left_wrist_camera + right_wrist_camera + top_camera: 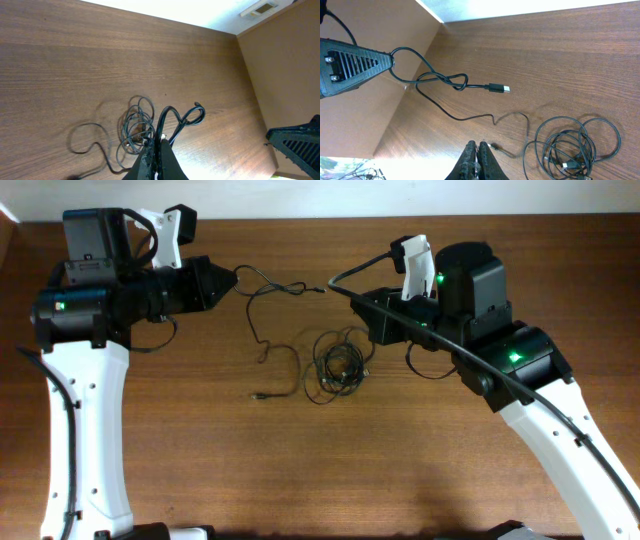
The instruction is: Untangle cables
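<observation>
My right gripper is shut and the plug hangs free of it, so next I open that gripper and take the cable (476, 86) between the knot and the plug.
My left gripper (233, 278) (159, 142) is shut on one thin black cable (262, 285) (167, 117), held above the table. That cable twists into a small knot (292, 287) (460, 81) and ends in a plug (322, 290) (499, 89). Its other strand trails down over the wood (268, 345) (470, 118) to a second plug (259, 395) (493, 146). A coiled bundle of cables (338, 365) (136, 125) (572, 145) lies at mid-table. My right gripper (352, 293) (477, 146) hovers shut with nothing visible between its fingers, just right of the knotted cable's plug.
The wooden table (200, 460) ends at a white strip on the far side. The right arm's thick black wiring (360, 265) arches above its gripper. In the right wrist view the left gripper's ribbed body (350, 62) fills the upper left corner.
</observation>
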`<move>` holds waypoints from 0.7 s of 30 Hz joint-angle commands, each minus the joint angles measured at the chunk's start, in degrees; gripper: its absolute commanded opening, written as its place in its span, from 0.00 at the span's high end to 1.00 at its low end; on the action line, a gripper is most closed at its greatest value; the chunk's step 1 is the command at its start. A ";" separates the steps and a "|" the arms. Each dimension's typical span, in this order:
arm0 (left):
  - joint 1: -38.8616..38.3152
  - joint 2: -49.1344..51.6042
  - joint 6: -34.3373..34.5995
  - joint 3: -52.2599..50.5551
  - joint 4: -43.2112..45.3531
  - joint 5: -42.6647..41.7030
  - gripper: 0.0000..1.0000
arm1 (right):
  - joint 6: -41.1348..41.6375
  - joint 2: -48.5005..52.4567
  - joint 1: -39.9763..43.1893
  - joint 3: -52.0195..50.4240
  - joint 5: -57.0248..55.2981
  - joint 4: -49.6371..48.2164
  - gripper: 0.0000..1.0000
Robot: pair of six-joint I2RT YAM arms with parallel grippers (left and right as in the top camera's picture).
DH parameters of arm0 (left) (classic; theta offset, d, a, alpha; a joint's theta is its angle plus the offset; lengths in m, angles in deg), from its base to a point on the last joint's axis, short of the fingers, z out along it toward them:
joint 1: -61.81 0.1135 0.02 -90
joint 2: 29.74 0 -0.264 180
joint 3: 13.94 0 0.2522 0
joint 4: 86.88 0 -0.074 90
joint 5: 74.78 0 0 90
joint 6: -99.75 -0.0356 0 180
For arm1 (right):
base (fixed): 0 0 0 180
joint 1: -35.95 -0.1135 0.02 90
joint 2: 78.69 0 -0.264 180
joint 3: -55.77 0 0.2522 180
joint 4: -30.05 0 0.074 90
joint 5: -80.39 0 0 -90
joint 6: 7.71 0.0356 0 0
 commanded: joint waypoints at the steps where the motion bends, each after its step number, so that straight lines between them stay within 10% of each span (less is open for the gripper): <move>1: -0.07 -0.46 -3.13 0.26 0.11 -9.40 1.00 | 0.04 -0.07 0.07 0.81 -0.70 -0.20 0.96; 5: -0.11 -0.46 -15.54 0.26 -0.90 -25.42 1.00 | 0.02 -0.04 0.07 0.81 -0.44 -0.22 0.92; 10: -2.14 -0.46 -21.99 0.26 -4.07 -25.09 1.00 | 0.00 -0.07 0.07 0.81 2.62 -2.21 0.77; 21: -3.30 -0.44 -22.12 0.26 -3.87 -21.07 1.00 | 0.02 -0.02 0.07 0.81 8.79 -1.84 0.76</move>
